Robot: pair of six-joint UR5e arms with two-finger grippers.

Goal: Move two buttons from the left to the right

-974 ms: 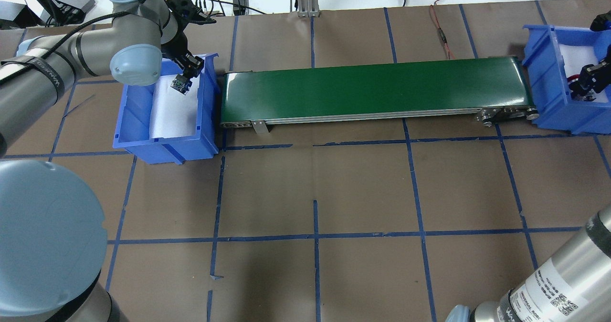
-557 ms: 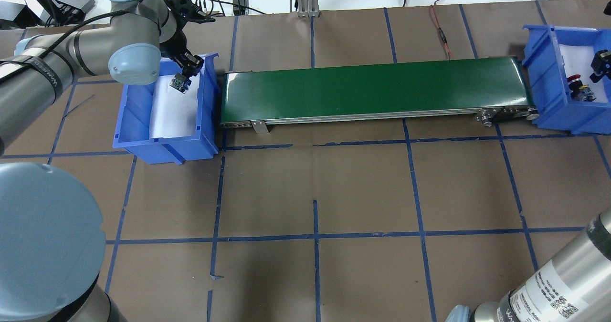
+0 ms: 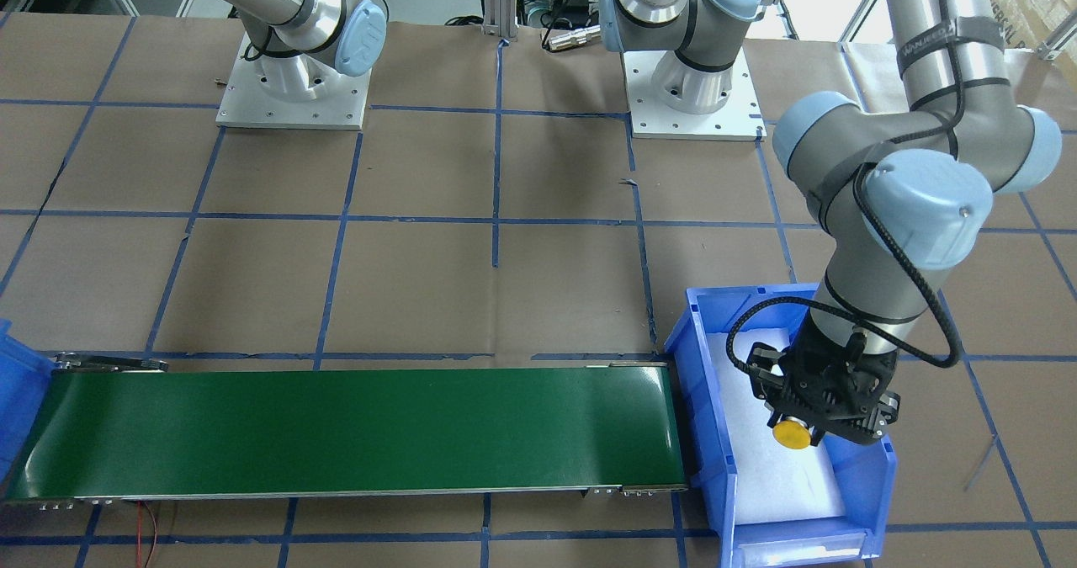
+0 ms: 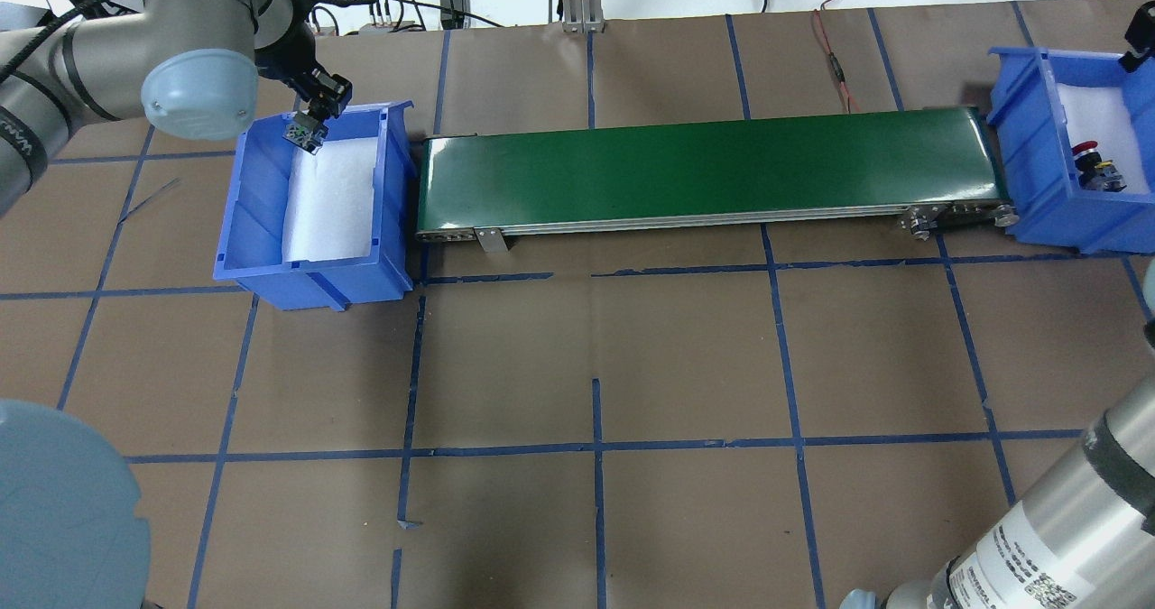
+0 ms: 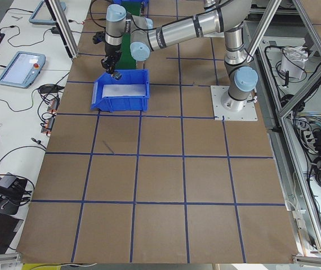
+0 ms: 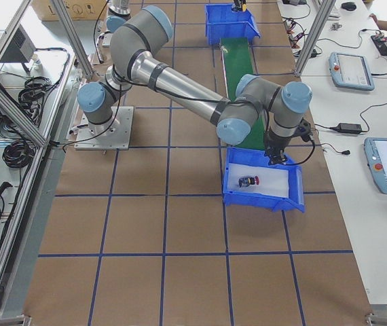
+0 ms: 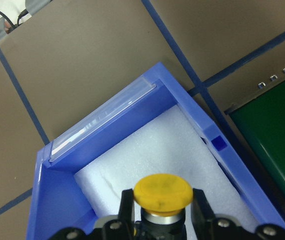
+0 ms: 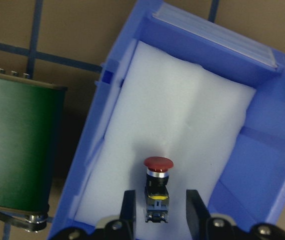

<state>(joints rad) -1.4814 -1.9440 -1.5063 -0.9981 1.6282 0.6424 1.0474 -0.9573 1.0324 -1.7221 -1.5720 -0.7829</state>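
Next, my left gripper releases the yellow button on the green conveyor belt's end (image 3: 607,427) next to the bin that is below it.
The yellow button (image 7: 162,192) hangs over the white foam of the left blue bin (image 4: 248,203), with my left gripper (image 7: 162,216) shut on its body. From across the table the yellow button (image 3: 792,434) shows under the left gripper (image 3: 820,421), above the bin's middle. The red button (image 8: 158,164) lies on the foam in the right blue bin (image 8: 262,150). My right gripper (image 8: 157,210) is open above it, with a finger (image 8: 128,205) on either side and not touching it. The overhead view shows the red button (image 4: 1085,151) lying alone.
A green conveyor belt (image 4: 704,171) spans the gap between the two bins. Cables and a red wire (image 4: 835,59) lie at the table's far edge. Blue tape lines cross the brown table (image 4: 595,356).
My left gripper has lifted the yellow button nearly straight up. My right gripper has risen from the red button, which stays in the right bin.
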